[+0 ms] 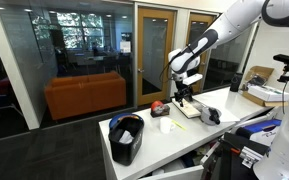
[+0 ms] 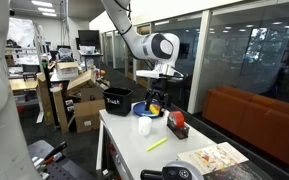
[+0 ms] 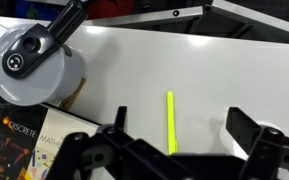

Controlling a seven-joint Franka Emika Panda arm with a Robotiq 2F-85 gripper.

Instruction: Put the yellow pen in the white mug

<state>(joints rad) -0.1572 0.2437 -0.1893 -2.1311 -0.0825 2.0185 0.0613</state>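
The robot's gripper should next go down to the middle of the yellow pen's body [image 1: 179,125] [image 3: 171,131], beside the white mug, and close there.
The yellow pen [image 3: 170,120] lies flat on the white table; it also shows in an exterior view [image 2: 157,145]. The small white mug [image 2: 144,127] stands upright on the table beside it and shows in both exterior views [image 1: 165,125]. My gripper [image 3: 179,135] is open and empty. It hangs above the table with the pen below, between its two fingers. In the exterior views the gripper [image 2: 156,100] [image 1: 184,95] is well above the tabletop. I cannot make out the mug clearly in the wrist view.
A large black bin [image 1: 126,138] [image 2: 117,100] stands at one end of the table. A red object [image 2: 177,125] sits near the mug. Books [image 2: 209,160] [image 3: 24,140] and a grey round device [image 3: 29,65] lie nearby. Cardboard boxes [image 2: 84,100] stand beyond the table.
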